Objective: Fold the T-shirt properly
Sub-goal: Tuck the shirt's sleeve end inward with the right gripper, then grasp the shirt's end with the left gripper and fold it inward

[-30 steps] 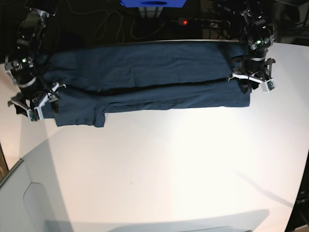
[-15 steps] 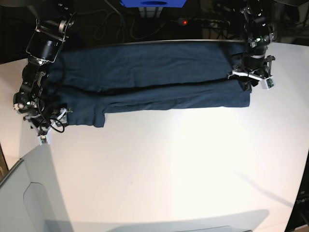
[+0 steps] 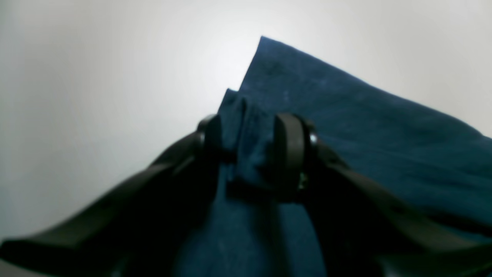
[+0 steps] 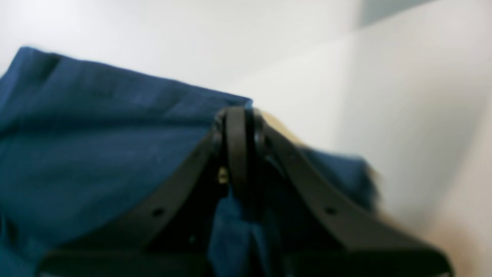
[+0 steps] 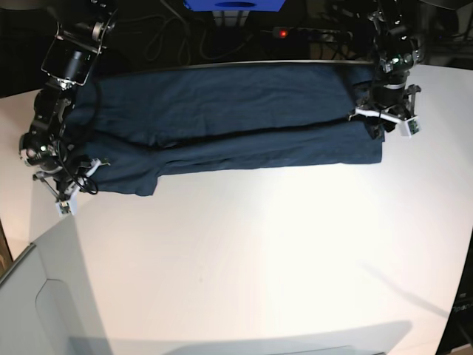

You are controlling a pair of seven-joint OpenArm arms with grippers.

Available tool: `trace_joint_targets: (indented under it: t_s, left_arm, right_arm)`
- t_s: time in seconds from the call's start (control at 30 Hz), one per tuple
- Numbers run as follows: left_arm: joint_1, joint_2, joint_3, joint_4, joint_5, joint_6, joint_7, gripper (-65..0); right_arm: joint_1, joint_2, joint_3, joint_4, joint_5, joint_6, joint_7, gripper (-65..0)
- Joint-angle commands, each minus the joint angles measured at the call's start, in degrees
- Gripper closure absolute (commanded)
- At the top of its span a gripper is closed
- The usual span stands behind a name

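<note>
I should let go of the T-shirt's front corner with my right gripper on the T-shirt's near side point(image 5: 80, 103), close to the table edge by my base. The T-shirt now lies folded into a band.
The dark navy T-shirt point(image 5: 236, 111) lies folded into a long band across the near part of the white table point(image 5: 259, 244), by my base. My left gripper point(image 5: 386, 122) is at the band's left end. In the left wrist view the left gripper point(image 3: 250, 150) is open over a fold of the T-shirt point(image 3: 346, 127), which shows in the gap between the fingers. My right gripper point(image 5: 77, 185) is at the front right corner. In the right wrist view the right gripper point(image 4: 238, 142) has its fingertips pressed together at the edge of the T-shirt point(image 4: 96, 146), with cloth showing between the fingers below.
A blue box point(image 5: 235, 4) and a power strip with a red light point(image 5: 282, 33) sit past the table edge by my base, among cables. A grey panel point(image 5: 37, 310) fills the far right corner. The table's left edge is close beside the left arm.
My right arm swung outward from the shirt's right end to its front right corner, and its gripper went from open to shut. The left arm stayed put.
</note>
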Motion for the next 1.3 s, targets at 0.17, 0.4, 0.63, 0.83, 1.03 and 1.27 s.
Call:
trace_joint_targets:
  t_s: [0.17,0.4,0.63,0.83,1.03,1.27]
  left_arm:
    - [-0.1,-0.6,-0.1,1.0,-0.2,0.1,-1.3,-22.0]
    - [-0.4,-0.6,-0.1,1.0,-0.2,0.1,-1.3,-22.0]
    - [-0.5,-0.6,-0.1,1.7,-0.2,0.1,-1.2,-22.0]
    - [-0.5,-0.9,-0.1,2.7,-0.2,0.1,-1.2,-22.0]
    - [-0.5,-0.9,-0.1,2.9,-0.2,0.1,-1.2,-22.0]
    - [-0.5,-0.9,-0.1,2.9,-0.2,0.1,-1.2,-22.0]
  right_arm:
    - [-11.1,-0.6,0.3,22.5,1.0,0.1,1.2,0.0]
    - [-26.1,-3.4,0.2,39.7,1.0,0.1,1.2,0.0]
    - [-34.2,-3.5,0.4,41.0,1.0,8.1,1.3,0.0]
    - [-35.9,-3.5,3.2,41.1,0.8,12.0,1.2,0.0]
    - [-35.9,-3.2,5.8,41.1,0.7,12.0,1.1,0.0]
    - [-37.8,-3.4,5.5,40.9,0.7,12.0,1.3,-0.3]
